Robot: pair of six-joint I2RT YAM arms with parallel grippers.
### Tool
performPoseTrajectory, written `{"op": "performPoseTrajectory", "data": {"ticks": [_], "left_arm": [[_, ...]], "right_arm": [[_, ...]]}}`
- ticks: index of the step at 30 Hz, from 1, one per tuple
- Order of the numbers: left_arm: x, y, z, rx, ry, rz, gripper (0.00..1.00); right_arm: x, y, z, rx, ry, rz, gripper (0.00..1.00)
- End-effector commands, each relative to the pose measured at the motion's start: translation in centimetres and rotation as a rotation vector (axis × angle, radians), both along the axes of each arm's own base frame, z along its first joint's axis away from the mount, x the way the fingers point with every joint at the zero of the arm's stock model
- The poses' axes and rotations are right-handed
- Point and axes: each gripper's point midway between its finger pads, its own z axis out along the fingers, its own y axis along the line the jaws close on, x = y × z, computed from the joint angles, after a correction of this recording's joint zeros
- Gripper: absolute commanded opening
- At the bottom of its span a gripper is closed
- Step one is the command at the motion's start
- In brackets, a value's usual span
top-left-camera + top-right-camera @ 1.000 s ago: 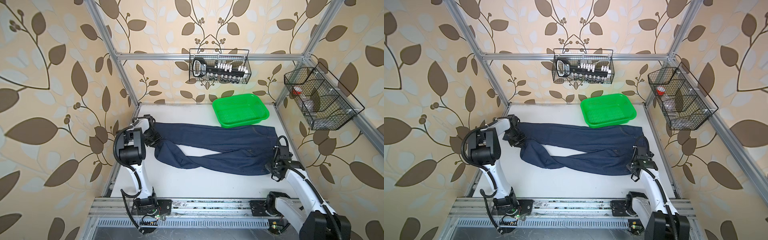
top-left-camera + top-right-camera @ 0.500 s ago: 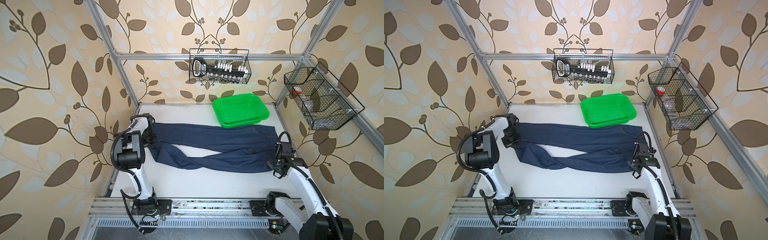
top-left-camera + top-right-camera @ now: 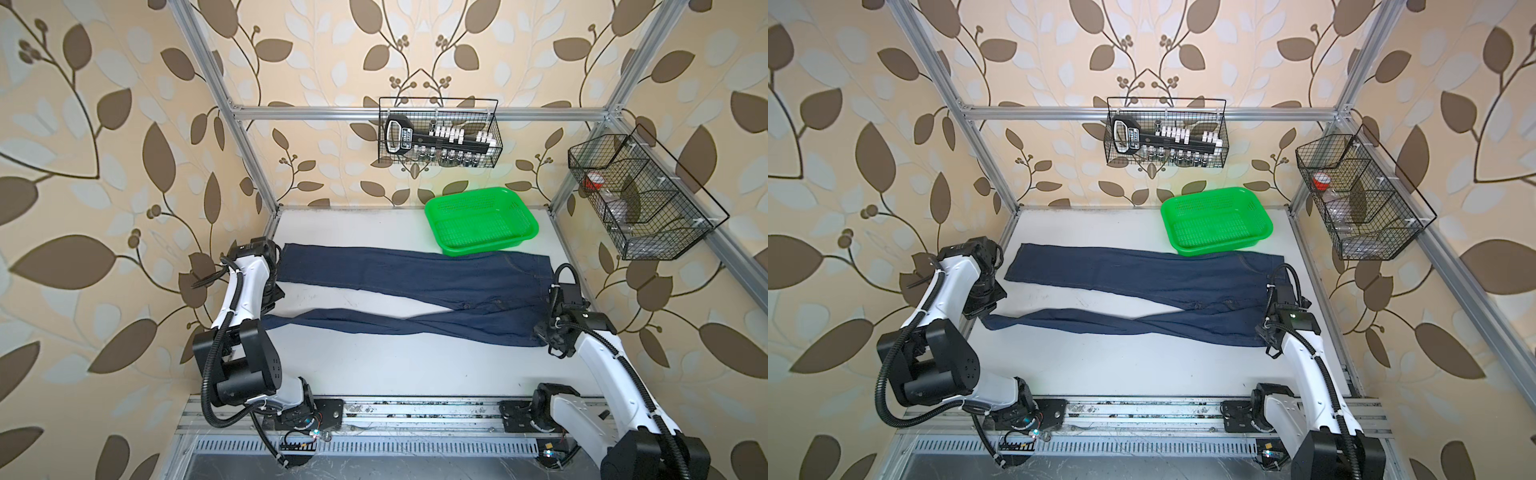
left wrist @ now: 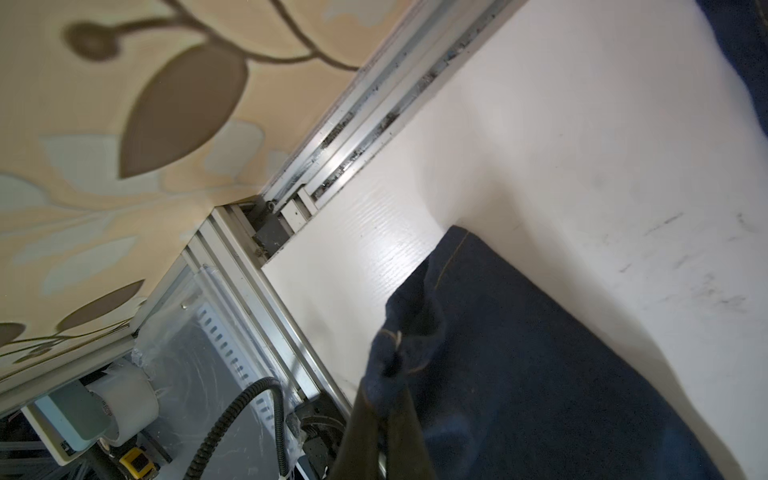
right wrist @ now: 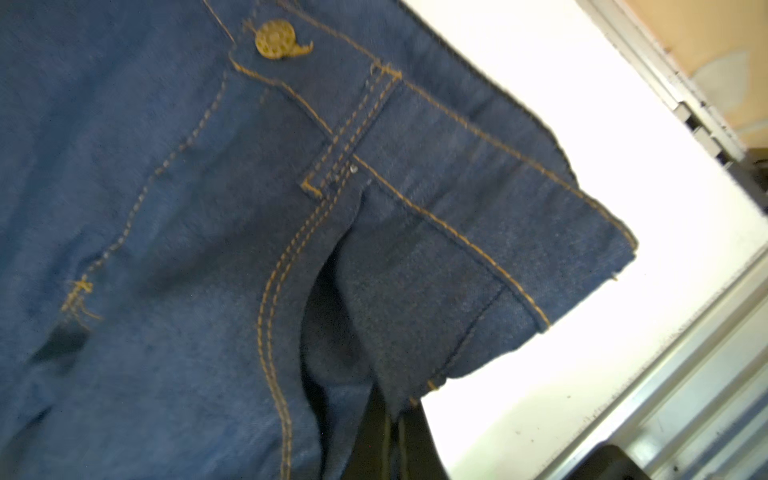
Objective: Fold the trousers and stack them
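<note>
The near leg's hem bunches and twists in my left gripper; I'll flatten it, then take the corner (image 4: 456,234) facing the far leg.
The dark blue trousers (image 3: 415,272) (image 3: 1142,270) lie across the white table, waist at the right and legs pointing left. The far leg lies flat. The near leg is stretched straight between my two grippers. At the left table edge my left gripper (image 3: 268,311) (image 3: 980,309) (image 4: 384,399) is shut on the bunched hem of the near leg (image 4: 519,353). My right gripper (image 3: 544,337) (image 3: 1264,337) (image 5: 392,411) is shut on the near side edge below the waistband (image 5: 478,257), next to the tan-stitched pocket.
A green plastic basket (image 3: 482,247) (image 3: 1217,245) stands at the back right, touching the trousers' far edge. A wire rack (image 3: 438,133) hangs on the back wall and a wire basket (image 3: 640,199) on the right wall. Aluminium rails run close beside both grippers.
My left gripper has moved toward the front with the near leg's hem, drawing that leg away from the far leg so bare table shows between them. The right gripper kept its hold on the side edge by the pocket.
</note>
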Motion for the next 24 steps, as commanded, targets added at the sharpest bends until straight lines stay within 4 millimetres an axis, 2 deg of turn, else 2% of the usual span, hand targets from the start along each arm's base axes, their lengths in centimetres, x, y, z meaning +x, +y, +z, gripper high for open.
{"op": "performPoseTrajectory", "data": {"ticks": [1, 4, 9, 11, 14, 20, 24], "left_arm": [[-2.2, 1.9, 3.7, 0.142, -0.042, 0.078, 0.00], [-2.3, 1.6, 3.6, 0.127, -0.064, 0.083, 0.00], [-2.9, 0.0, 1.1, 0.030, -0.044, 0.094, 0.00], [-3.3, 0.1, 1.3, 0.050, -0.043, 0.088, 0.00], [-2.8, 0.1, 1.8, 0.046, -0.067, 0.075, 0.00], [-1.7, -1.0, 0.2, -0.038, -0.094, 0.088, 0.00], [-1.1, 0.1, 1.5, 0.014, -0.105, 0.071, 0.00]], "right_arm": [[0.3, -1.1, 1.8, -0.070, -0.004, -0.015, 0.02], [1.0, -1.0, 1.9, -0.070, -0.013, -0.009, 0.02], [2.2, -0.8, 2.0, -0.052, -0.041, -0.025, 0.03], [3.0, -0.8, 2.3, -0.043, -0.059, -0.032, 0.03], [4.4, -0.8, 2.7, -0.043, -0.081, -0.028, 0.03], [6.3, -0.9, 2.9, -0.041, -0.109, -0.033, 0.03], [7.4, -1.2, 3.6, -0.039, -0.133, -0.047, 0.03]]}}
